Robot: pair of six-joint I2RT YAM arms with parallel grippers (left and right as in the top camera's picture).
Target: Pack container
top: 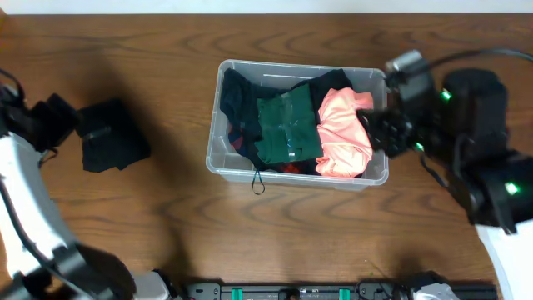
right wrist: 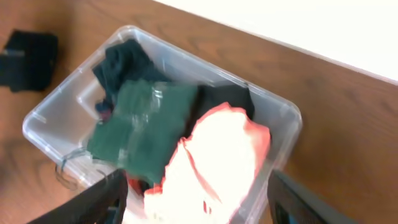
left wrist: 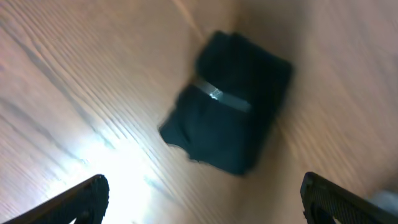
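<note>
The robot's left gripper should next move to the folded black garment and grip the garment's edge at its shiny strip (top: 90, 135) (left wrist: 201, 85).
The clear plastic container (top: 218, 125) stands mid-table and holds a dark navy garment (top: 240, 104), a folded green garment (top: 286, 125) and a coral-pink garment (top: 343, 133). It also shows in the right wrist view (right wrist: 287, 118), with the pink garment (right wrist: 214, 162) on top. My right gripper (top: 379, 129) is open and empty above the container's right edge, its fingers (right wrist: 199, 205) either side of the pink garment. A folded black garment (top: 112, 135) lies on the table at left. My left gripper (top: 58, 125) is open above it, its fingers (left wrist: 205, 199) apart, the garment (left wrist: 230, 102) ahead.
A thin dark cord (top: 257, 182) hangs over the container's front wall onto the wooden table (top: 166, 217). A white surface (right wrist: 323, 31) runs beyond the table's far edge.
</note>
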